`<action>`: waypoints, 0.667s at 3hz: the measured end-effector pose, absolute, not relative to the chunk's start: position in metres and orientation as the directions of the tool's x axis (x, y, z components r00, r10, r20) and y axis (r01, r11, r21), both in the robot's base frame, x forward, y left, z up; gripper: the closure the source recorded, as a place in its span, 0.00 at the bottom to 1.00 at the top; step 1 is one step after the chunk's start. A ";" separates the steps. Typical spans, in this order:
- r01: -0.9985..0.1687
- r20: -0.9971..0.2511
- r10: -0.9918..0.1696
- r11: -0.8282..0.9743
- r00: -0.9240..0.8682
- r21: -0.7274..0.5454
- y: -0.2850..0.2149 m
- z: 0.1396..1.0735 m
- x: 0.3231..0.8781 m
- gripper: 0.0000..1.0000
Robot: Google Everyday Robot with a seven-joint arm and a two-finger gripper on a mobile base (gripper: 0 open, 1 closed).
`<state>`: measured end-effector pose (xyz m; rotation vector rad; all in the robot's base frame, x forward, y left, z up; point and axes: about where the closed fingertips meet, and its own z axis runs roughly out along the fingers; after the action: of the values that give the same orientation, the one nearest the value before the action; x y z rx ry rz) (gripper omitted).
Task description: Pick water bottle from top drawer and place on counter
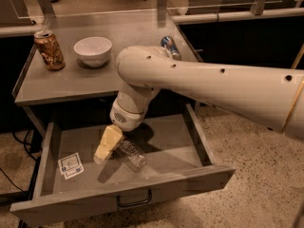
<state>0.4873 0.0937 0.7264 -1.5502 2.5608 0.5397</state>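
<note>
Next, I move my gripper over the water bottle in the open drawer and close it on the bottle's middle (125,149), between its two ends.
The water bottle (129,154) lies on its side in the open top drawer (156,183), near the middle. My gripper (105,149), with its yellowish tips, hangs down inside the drawer, right beside the bottle's left end. I cannot tell whether it touches the bottle. My white arm crosses over the right part of the counter (71,77) and hides some of it. The drawer's dark wire handle (134,201) shows on its front.
A small white card (70,165) lies in the drawer at the left. On the counter stand a brown-gold can (49,50) at the far left and a white bowl (93,50). A blue-and-silver can (170,46) sits behind my arm. Speckled floor lies to the right.
</note>
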 end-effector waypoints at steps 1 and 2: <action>-0.868 -0.279 -0.830 0.413 -0.483 0.275 0.099 0.721 0.498 0.00; -0.867 -0.281 -0.829 0.411 -0.484 0.281 0.100 0.719 0.500 0.00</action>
<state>0.4996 0.1002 0.7195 -1.5410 2.5551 0.6003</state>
